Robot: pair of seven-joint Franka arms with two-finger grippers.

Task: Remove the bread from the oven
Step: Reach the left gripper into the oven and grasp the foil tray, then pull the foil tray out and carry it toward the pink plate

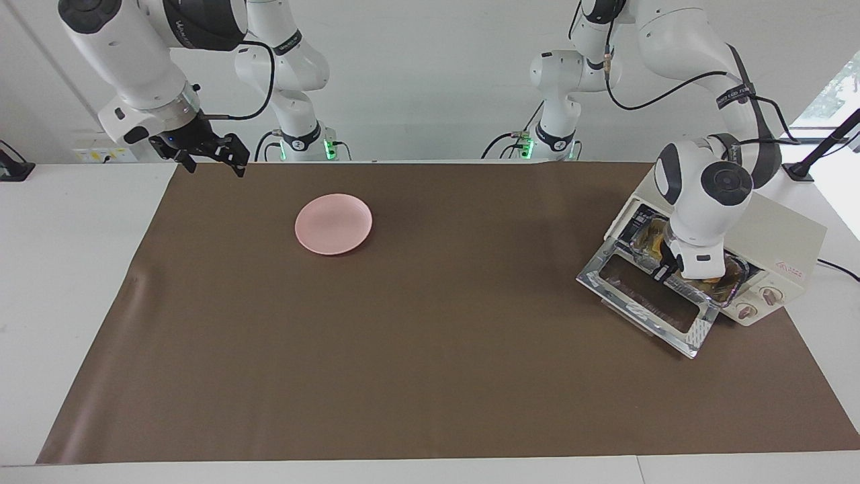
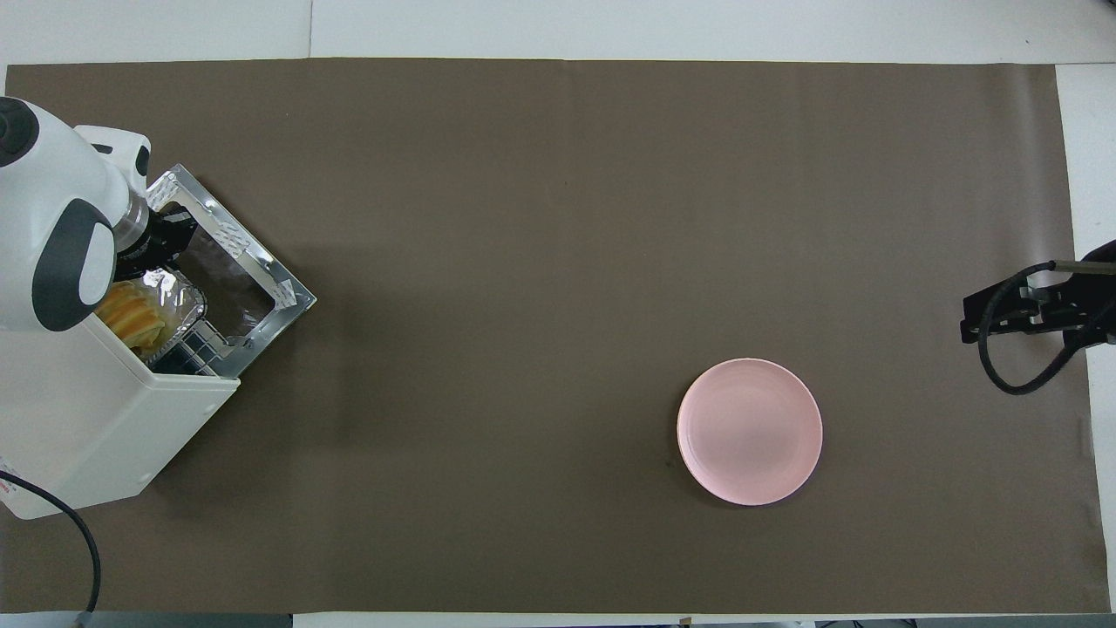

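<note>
I need to use my left gripper to set the foil tray with the bread down on the brown mat (image 2: 643, 333), beside the pink plate.
The cream-white oven (image 1: 786, 235) stands at the left arm's end of the table, its glass door (image 1: 645, 296) folded down flat onto the mat. Inside on a crinkled foil tray (image 2: 179, 296) lies the orange-yellow bread (image 2: 131, 312), partly hidden under the left arm. My left gripper (image 1: 665, 269) reaches down into the oven's mouth just above the door, shut on the foil tray's front rim. My right gripper (image 1: 211, 158) hangs open over the mat's edge at the right arm's end and holds nothing.
A pink plate (image 1: 333, 224) sits on the brown mat toward the right arm's end, with nothing on it. The oven's two knobs (image 1: 759, 302) sit beside the door. A black cable runs from the oven off the table's end.
</note>
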